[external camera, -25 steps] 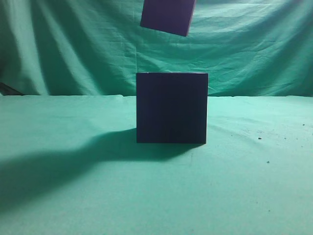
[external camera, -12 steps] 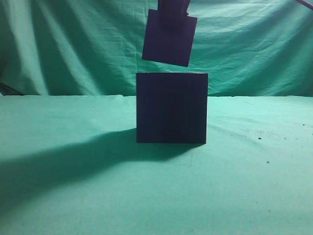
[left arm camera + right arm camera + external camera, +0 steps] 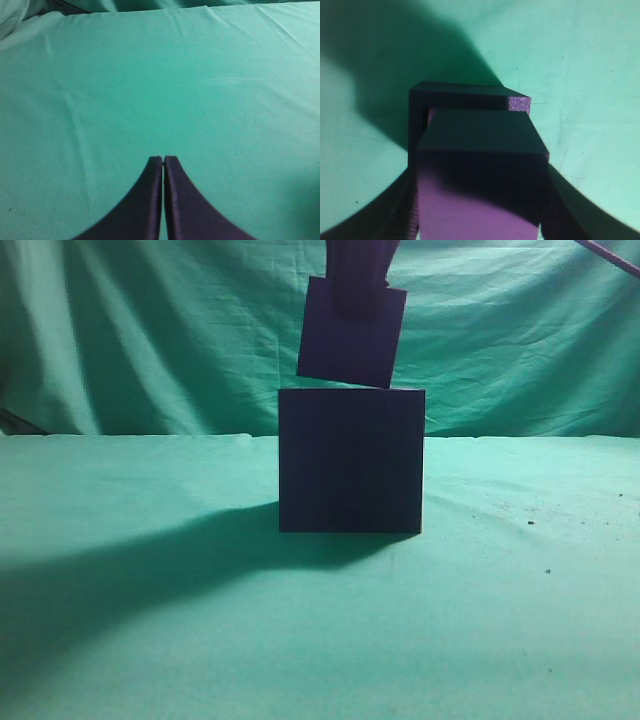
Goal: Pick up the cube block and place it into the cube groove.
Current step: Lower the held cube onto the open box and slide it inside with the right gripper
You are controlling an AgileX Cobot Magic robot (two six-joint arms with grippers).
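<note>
Next, my right gripper releases the cube block, now hanging just above the box's top, down inside the groove in the top of the large near-black box [image 3: 396, 392].
The cube block [image 3: 350, 332] is a small dark purple block, slightly tilted, hanging just above the top of the large near-black box [image 3: 351, 460] on the green cloth. Its lower right corner is at the box's top edge. My right gripper [image 3: 358, 285] comes down from the top of the exterior view and is shut on the block. In the right wrist view the block [image 3: 480, 170] sits between the fingers, over the box's rim [image 3: 465, 90]; the groove is mostly hidden by the block. My left gripper [image 3: 163, 159] is shut and empty over bare cloth.
A green cloth covers the table [image 3: 520, 620] and hangs as a backdrop [image 3: 150, 330]. A broad arm shadow [image 3: 130, 570] lies on the cloth left of the box. Small dark specks dot the cloth at the right.
My right gripper has lowered the cube block from the top of the exterior view down to just above the box top. The box has not moved.
</note>
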